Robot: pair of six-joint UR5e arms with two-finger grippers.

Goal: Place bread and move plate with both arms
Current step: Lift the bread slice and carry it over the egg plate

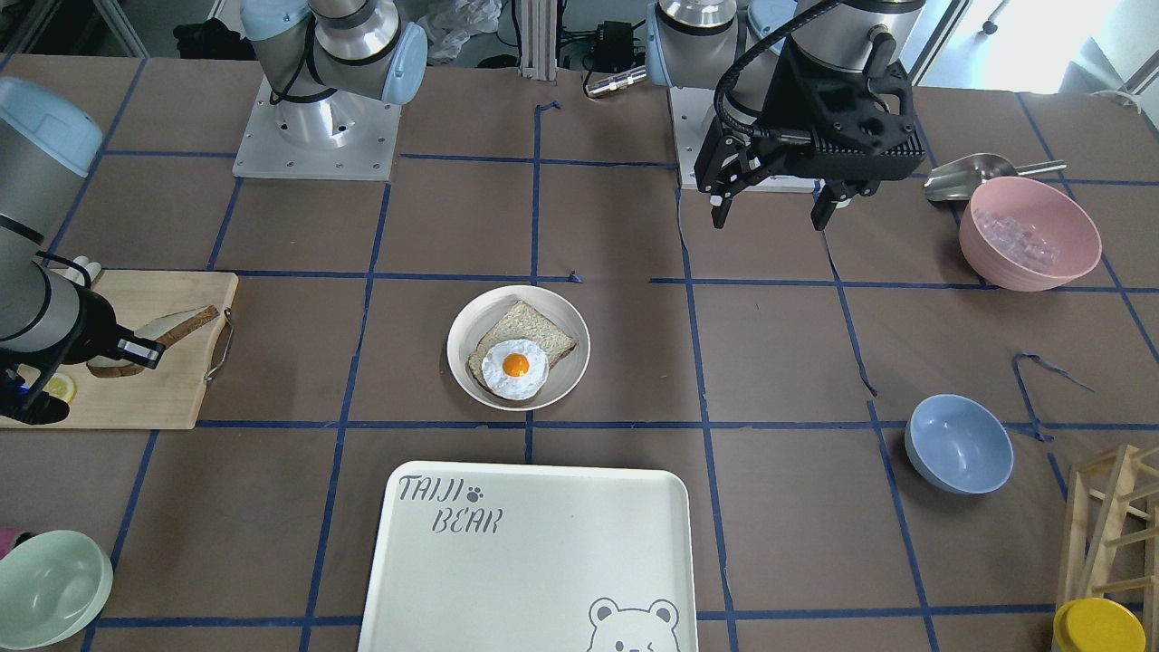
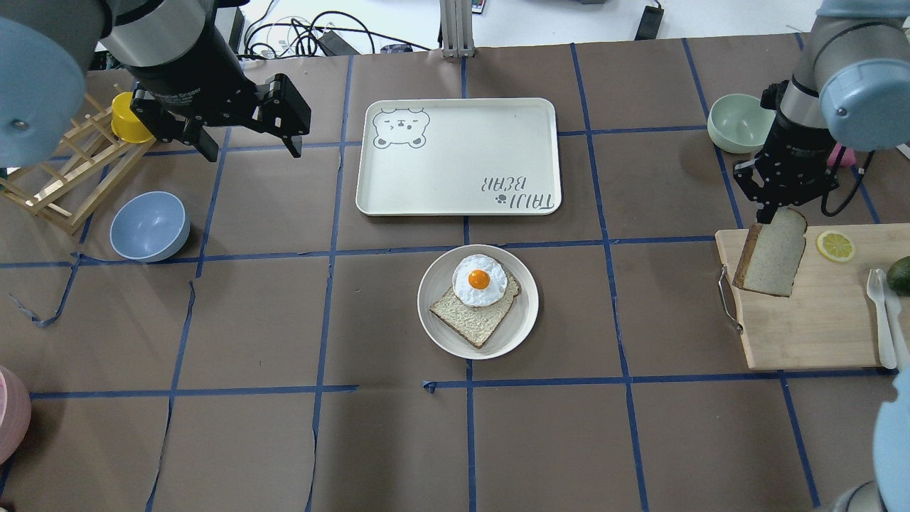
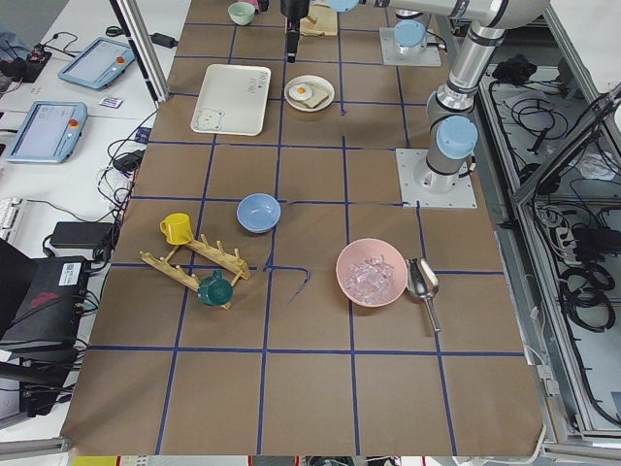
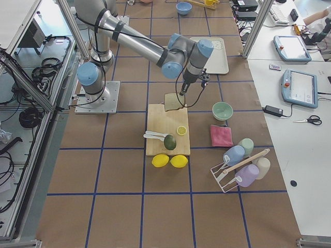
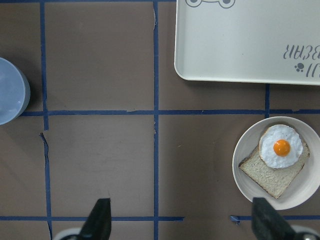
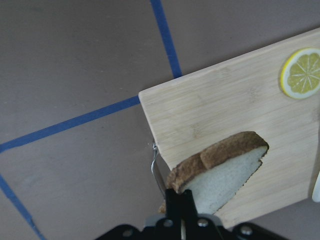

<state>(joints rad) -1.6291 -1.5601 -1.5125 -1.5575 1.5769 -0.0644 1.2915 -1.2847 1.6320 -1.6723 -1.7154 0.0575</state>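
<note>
The robot's right gripper will release the bread, now tilted above the wooden cutting board, on top of the fried egg and tan slice [image 1: 528, 340], inside the plate.
My right gripper [image 2: 776, 210] is shut on the bread [image 2: 771, 252], a pale slice with a dark crust, and holds it tilted above the wooden cutting board [image 2: 817, 327]. The bread also shows in the right wrist view [image 6: 220, 172], pinched at its lower corner, and partly in the front view [image 1: 172, 328]. The round off-white plate [image 2: 434, 313] sits mid-table and carries a tan slice with a fried egg [image 2: 480, 280]. My left gripper [image 2: 249, 146] is open and empty, high over the table far left of the plate. The plate also shows in the left wrist view [image 5: 245, 175].
A white bear-printed tray [image 2: 458, 156] lies just beyond the plate. A blue bowl [image 2: 149, 226], a wooden rack [image 2: 57, 185] and a yellow cup [image 2: 128, 117] stand at the left. A pale green bowl [image 2: 739, 122] stands behind the board, which also carries a lemon slice [image 2: 834, 245] and cutlery [image 2: 880, 313].
</note>
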